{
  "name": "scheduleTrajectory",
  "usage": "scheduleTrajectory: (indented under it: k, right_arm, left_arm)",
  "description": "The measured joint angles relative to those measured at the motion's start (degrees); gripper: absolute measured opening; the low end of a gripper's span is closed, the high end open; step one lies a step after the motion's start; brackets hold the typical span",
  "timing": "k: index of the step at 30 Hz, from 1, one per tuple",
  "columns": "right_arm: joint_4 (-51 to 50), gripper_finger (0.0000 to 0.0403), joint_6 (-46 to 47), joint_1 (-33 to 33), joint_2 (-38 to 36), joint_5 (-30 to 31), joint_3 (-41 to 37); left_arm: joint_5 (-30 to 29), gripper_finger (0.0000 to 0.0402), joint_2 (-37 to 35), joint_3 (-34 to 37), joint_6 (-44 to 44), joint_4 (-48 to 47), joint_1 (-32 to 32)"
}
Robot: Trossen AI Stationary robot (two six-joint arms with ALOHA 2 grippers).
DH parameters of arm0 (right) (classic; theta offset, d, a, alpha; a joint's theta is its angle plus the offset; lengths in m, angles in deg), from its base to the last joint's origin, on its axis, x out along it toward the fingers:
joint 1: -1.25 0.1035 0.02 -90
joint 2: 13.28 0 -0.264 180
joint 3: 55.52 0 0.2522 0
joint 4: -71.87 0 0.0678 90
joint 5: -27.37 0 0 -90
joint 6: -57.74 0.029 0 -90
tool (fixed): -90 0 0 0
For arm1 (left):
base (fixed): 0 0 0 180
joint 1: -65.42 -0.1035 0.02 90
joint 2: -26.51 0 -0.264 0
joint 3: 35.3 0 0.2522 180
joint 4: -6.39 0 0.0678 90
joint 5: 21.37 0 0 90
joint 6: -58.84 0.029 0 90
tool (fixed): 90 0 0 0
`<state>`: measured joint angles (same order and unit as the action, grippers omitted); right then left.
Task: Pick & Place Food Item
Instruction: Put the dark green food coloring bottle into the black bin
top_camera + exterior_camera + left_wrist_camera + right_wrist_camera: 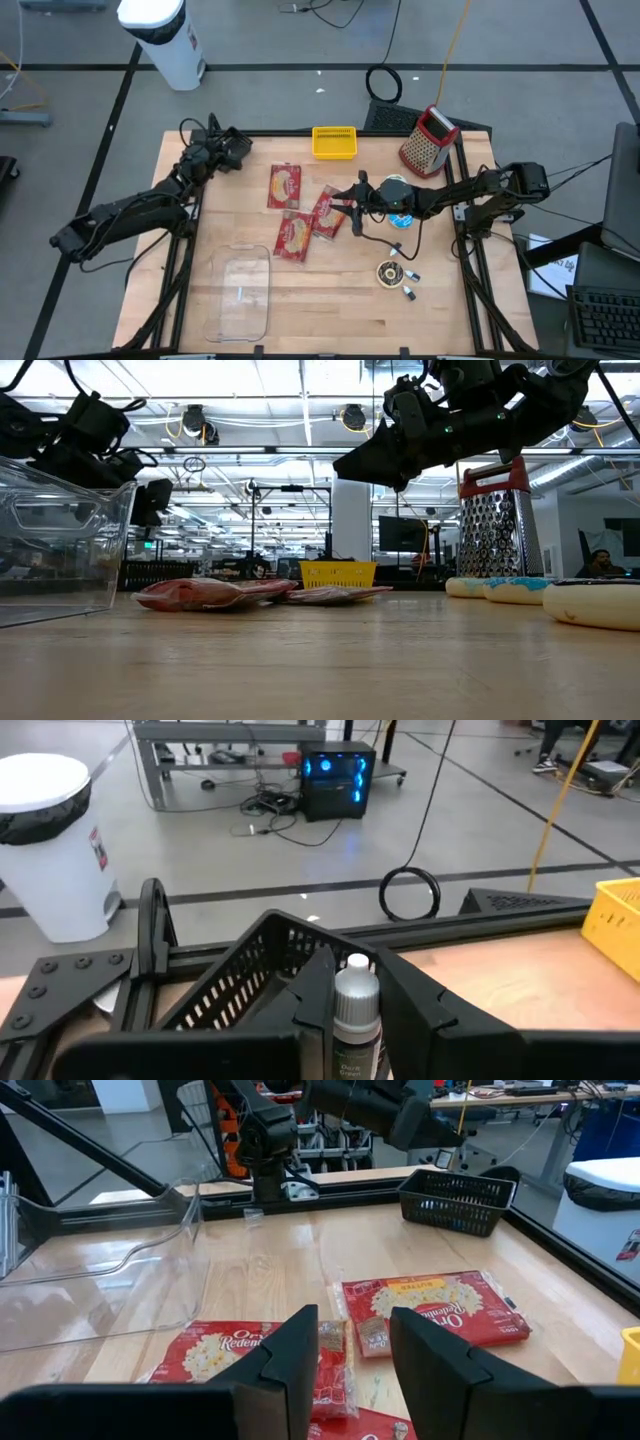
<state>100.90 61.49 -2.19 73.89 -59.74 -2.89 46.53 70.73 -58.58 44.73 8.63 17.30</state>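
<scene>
The robot's left gripper should release the small bottle with the white cap inside the black mesh basket (228, 154).
My left gripper (352, 982) is at the table's far left corner (226, 150), shut on a small bottle (356, 1010) with a white cap, over a black mesh basket (240, 970). My right gripper (345, 1345) hangs open above the middle of the table (352, 205), pointing toward the table's left edge. Small red snack packets (336, 1365) lie flat on the wood below the gap between its fingers. A red popcorn packet (435, 1305) and another (215, 1350) lie flat on either side of them. My left gripper pinches the bottle between its two fingers, on the bottle's sides just below the white cap (357, 964). The bottle stands upright in the hold, its cap above the fingers, over the black basket's open top. The bottle's lower part is hidden by the gripper.
A clear plastic container (240, 295) sits at the near left. A yellow basket (334, 142) and a metal grater (428, 140) stand at the far edge. Toy donuts (397, 192) (389, 272) and small loose items (408, 290) lie on the right side.
</scene>
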Motion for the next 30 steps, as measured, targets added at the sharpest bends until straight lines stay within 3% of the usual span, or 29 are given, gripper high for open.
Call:
scheduleTrajectory:
  k: [6,13,30]
  right_arm:
    - [-0.2,0.0114,0.1,0.0,0.0,0.0,0.0]
    - [-0.2,0.0114,0.1,0.0,0.0,0.0,0.0]
    - [-0.2,0.0114,0.1,0.0,0.0,0.0,0.0]
  left_arm:
    - [-0.7,0.0055,0.0,0.0,0.2,-3.0,0.0]
    - [-6.9,0.0054,0.0,0.0,-1.7,-12.4,0.0]
    - [-6.5,0.0078,0.0,0.0,-4.8,-12.9,0.0]
